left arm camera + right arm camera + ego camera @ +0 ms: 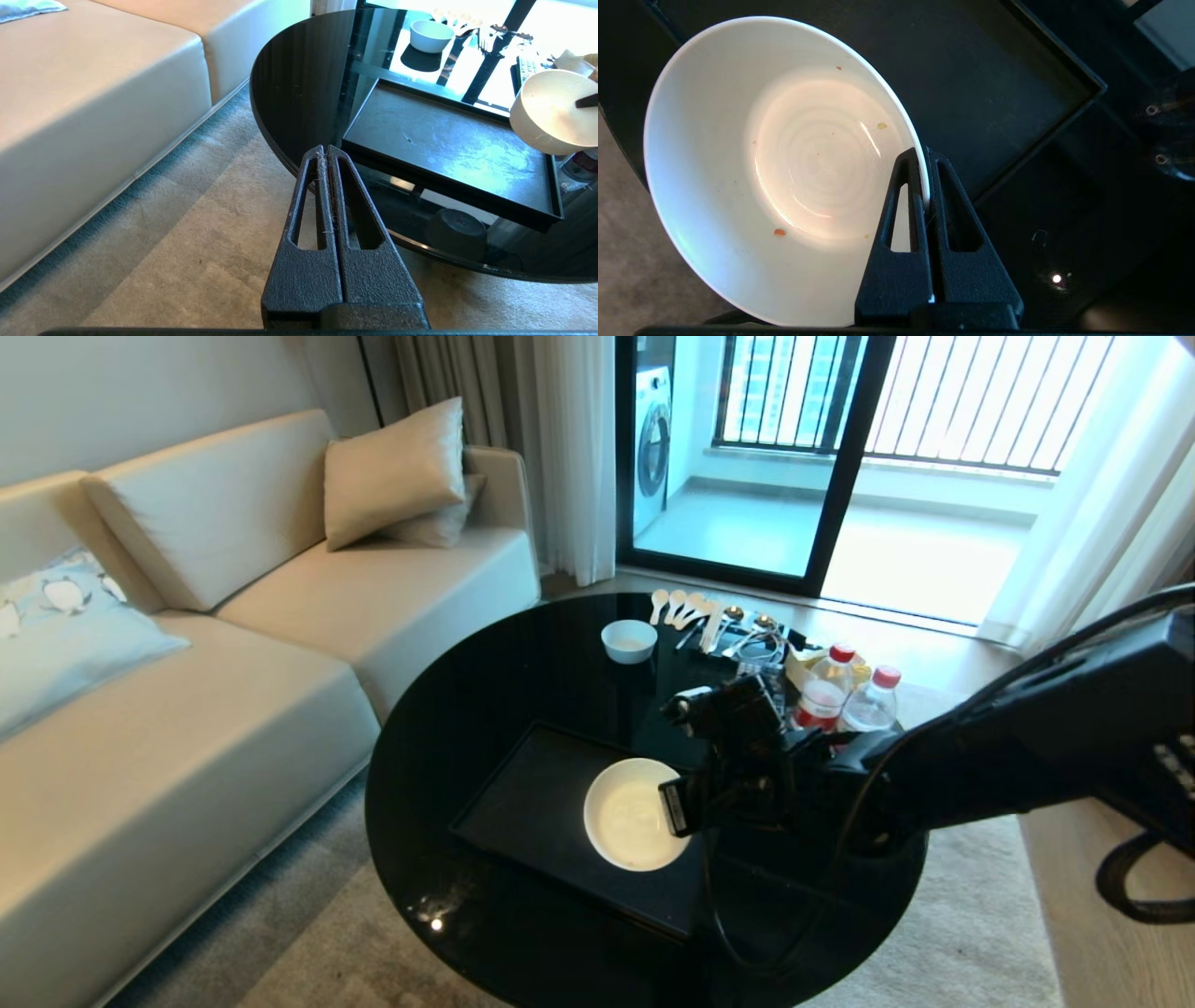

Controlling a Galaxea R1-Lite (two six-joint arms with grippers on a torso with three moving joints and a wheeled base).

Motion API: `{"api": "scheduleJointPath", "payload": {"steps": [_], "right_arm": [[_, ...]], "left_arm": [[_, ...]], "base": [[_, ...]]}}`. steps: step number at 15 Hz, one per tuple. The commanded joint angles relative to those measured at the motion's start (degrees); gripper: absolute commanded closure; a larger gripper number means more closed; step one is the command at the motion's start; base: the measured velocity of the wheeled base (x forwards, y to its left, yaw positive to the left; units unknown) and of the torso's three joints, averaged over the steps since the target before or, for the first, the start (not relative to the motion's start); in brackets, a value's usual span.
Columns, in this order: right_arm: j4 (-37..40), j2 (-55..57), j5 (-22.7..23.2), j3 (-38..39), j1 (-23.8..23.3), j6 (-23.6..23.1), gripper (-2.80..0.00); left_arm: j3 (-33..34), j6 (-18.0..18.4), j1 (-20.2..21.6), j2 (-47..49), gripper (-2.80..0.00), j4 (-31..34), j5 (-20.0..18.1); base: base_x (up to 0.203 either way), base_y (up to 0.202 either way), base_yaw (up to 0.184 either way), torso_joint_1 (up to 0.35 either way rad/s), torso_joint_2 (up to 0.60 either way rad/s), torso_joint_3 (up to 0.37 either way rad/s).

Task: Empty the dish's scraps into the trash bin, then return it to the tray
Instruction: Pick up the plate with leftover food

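I need to use my right gripper to set the dish down on the end of the black tray (660,818) (920,120) that is farthest from the sofa. The dish now hangs tilted well above the tray.
My right gripper (676,807) (923,151) is shut on the rim of the dish (627,814) (784,163), a glossy white deep bowl. The dish (546,112) hangs tilted well above the right part of the black tray (532,803) (444,144) (994,70). Of the scraps, only tiny specks (780,232) stick inside the dish. The trash bin is out of view. My left gripper (325,149) is shut on nothing, parked over the carpet by the table's near left edge.
The tray lies on a round glossy black table (448,709). At its far side are a smaller white bowl (628,640), spoons (691,611) and two red-capped bottles (845,695). A beige sofa (233,663) stands to the left.
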Motion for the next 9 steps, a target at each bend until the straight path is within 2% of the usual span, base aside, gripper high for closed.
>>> {"api": "scheduleJointPath", "payload": {"steps": [1,5,9], "right_arm": [[4.56,3.41,-0.05,-5.45,0.02,5.69,0.0],[11.31,8.28,0.12,-12.01,-0.47,14.45,0.0],[10.86,12.39,0.01,-13.76,-2.82,15.69,0.0]], "left_arm": [[0.0,-0.06,0.0,-0.02,0.0,-0.05,0.03],[0.0,-0.06,0.0,-0.02,0.0,-0.05,0.03],[0.0,-0.06,0.0,-0.02,0.0,-0.05,0.03]], "base": [[0.0,0.0,0.0,0.0,0.0,0.0],[0.0,0.0,0.0,0.0,0.0,0.0],[0.0,0.0,0.0,0.0,0.0,0.0]]}}
